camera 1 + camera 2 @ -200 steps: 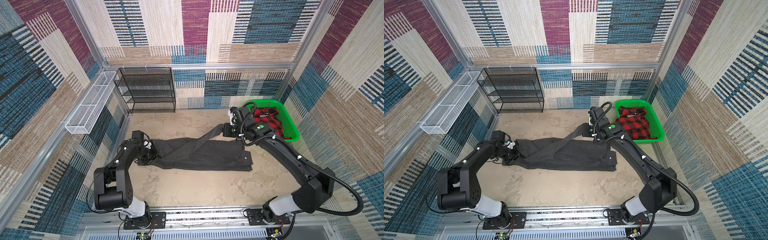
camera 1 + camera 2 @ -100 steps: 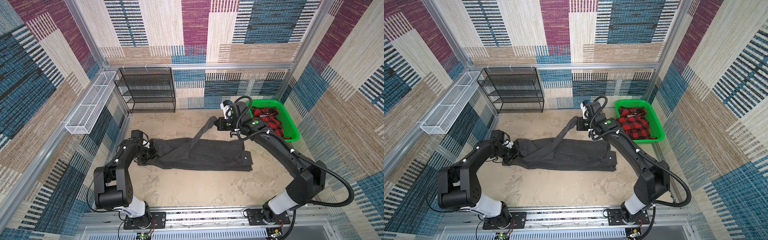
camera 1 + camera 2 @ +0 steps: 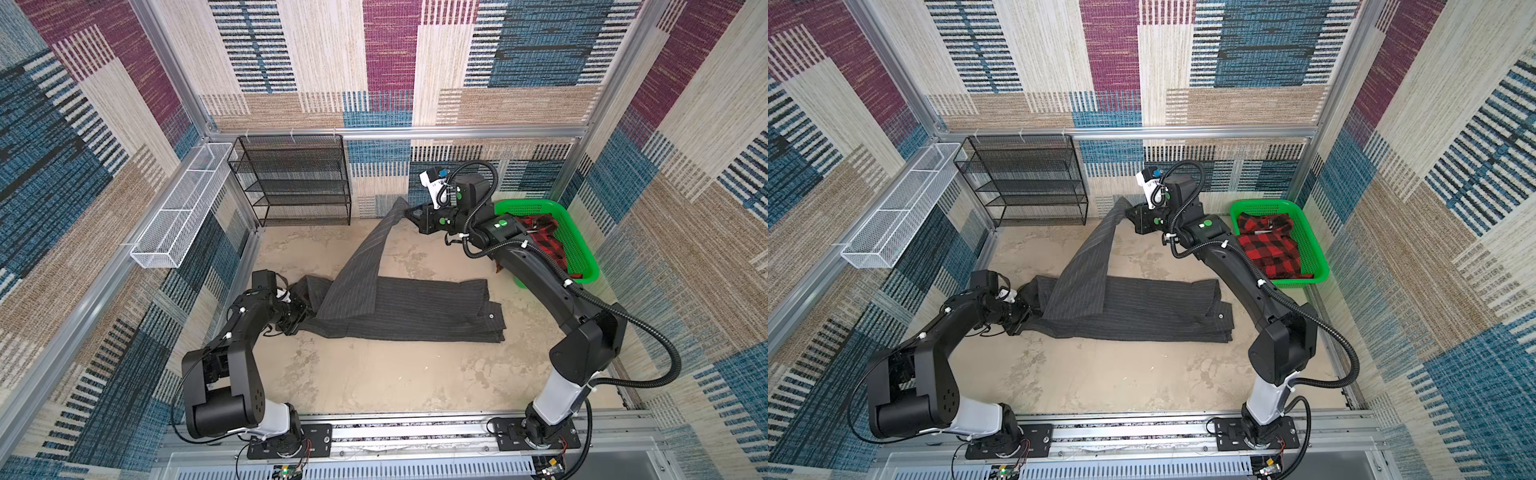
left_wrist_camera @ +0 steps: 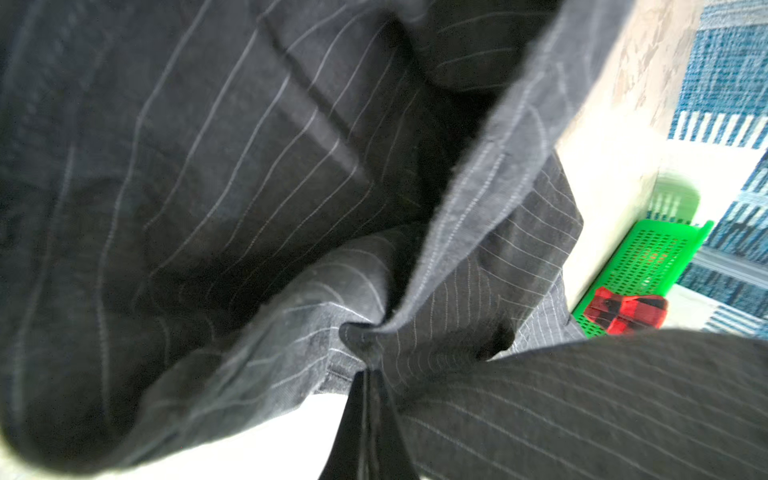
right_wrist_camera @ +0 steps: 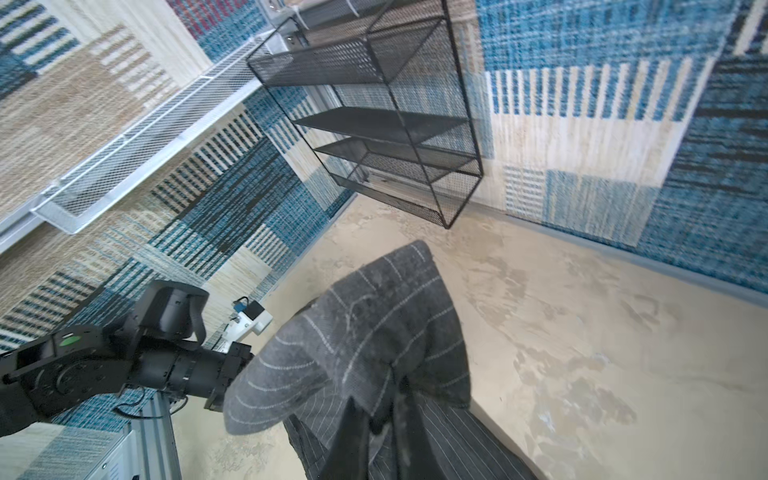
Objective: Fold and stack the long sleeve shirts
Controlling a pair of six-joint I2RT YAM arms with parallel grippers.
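Next, my right gripper releases the cuff of the sleeve onto the charcoal shirt's flat body [image 3: 465, 301], close to the small white button on it.
The dark charcoal pinstriped long sleeve shirt [image 3: 419, 311] [image 3: 1142, 309] lies lengthwise across the middle of the table in both top views. My left gripper [image 3: 305, 318] [image 4: 365, 374] is shut on its bunched left end, low at the table. One sleeve [image 3: 365, 266] rises diagonally to my right gripper [image 3: 405, 212] [image 3: 1128, 212], which is held high near the back wall. In the right wrist view that gripper [image 5: 382, 415] is shut on the sleeve's cuff. The red-and-black check shirt [image 3: 1271, 249] lies crumpled in the green basket [image 3: 1317, 257].
A black mesh shelf rack [image 3: 295, 183] stands at the back left, close to the raised sleeve. A white wire basket [image 3: 178, 212] hangs on the left wall. The right arm [image 3: 540, 270] arches past the green basket [image 3: 584, 266].
My right gripper has moved left, back and up with the sleeve, pulling it steeper over the shirt body. The left gripper has stayed on the left end.
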